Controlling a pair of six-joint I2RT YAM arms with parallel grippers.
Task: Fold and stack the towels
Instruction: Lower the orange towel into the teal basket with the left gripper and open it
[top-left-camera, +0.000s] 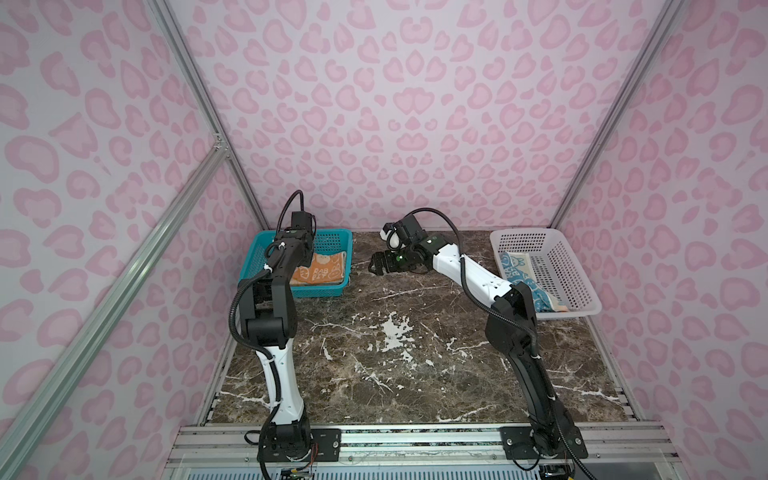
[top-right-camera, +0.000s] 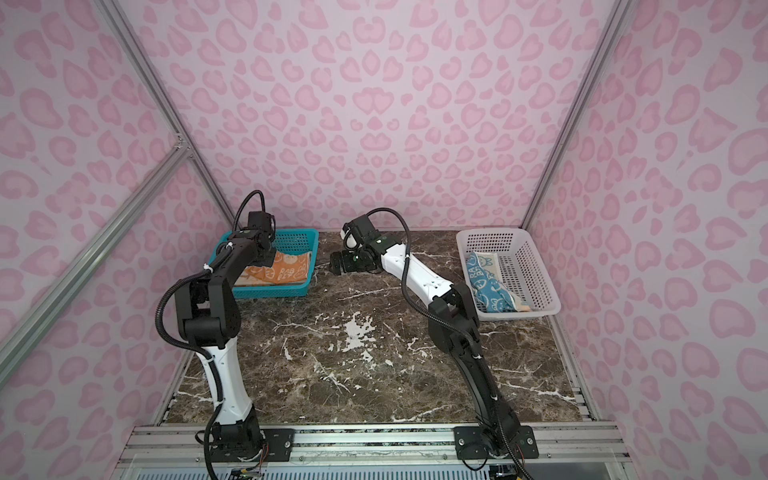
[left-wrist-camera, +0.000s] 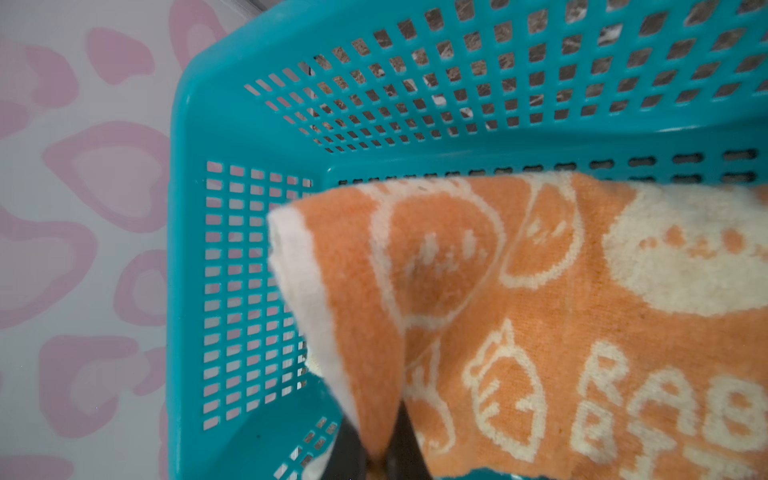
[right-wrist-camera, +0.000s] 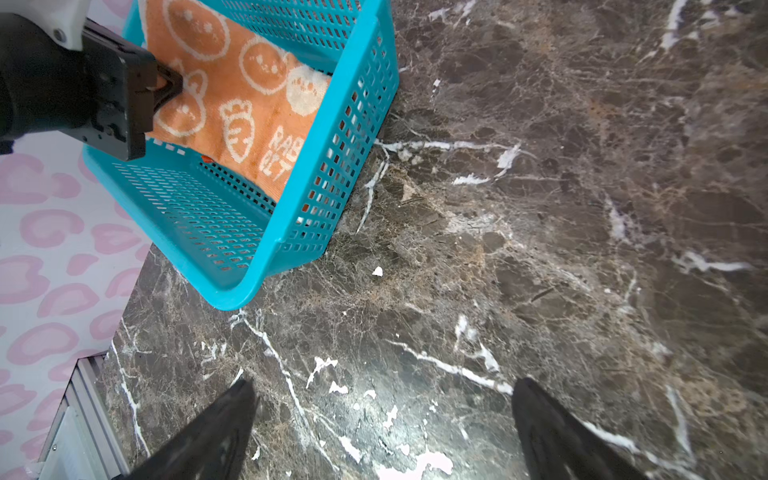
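My left gripper should release the fold of the orange towel inside the teal basket's end (top-left-camera: 289, 270) (left-wrist-camera: 364, 296) that is nearest the pink side.
An orange towel (top-left-camera: 322, 270) (top-right-camera: 286, 270) with rabbit faces and RABBIT lettering lies in the teal basket (top-left-camera: 328, 293) (top-right-camera: 270, 293). My left gripper (left-wrist-camera: 378, 455) (right-wrist-camera: 170, 85) is shut on a raised fold of this orange towel (left-wrist-camera: 540, 324) (right-wrist-camera: 249, 99) inside the teal basket (left-wrist-camera: 415, 25) (right-wrist-camera: 291, 232). A crumpled blue towel (top-left-camera: 536, 291) (top-right-camera: 492, 293) rests in the white basket (top-left-camera: 575, 266) (top-right-camera: 538, 266), with a cream strip of cloth (top-right-camera: 493, 269) beside it. My right gripper (top-left-camera: 374, 264) (top-right-camera: 336, 264) (right-wrist-camera: 382, 390) hangs open and empty over the marble, just right of the teal basket.
The dark marble tabletop (top-left-camera: 395, 353) (right-wrist-camera: 540, 208) lies between the two baskets. Pink patterned walls with aluminium posts (top-left-camera: 199, 87) close in the back and sides. A metal rail (top-left-camera: 415, 440) with both arm bases runs along the front edge.
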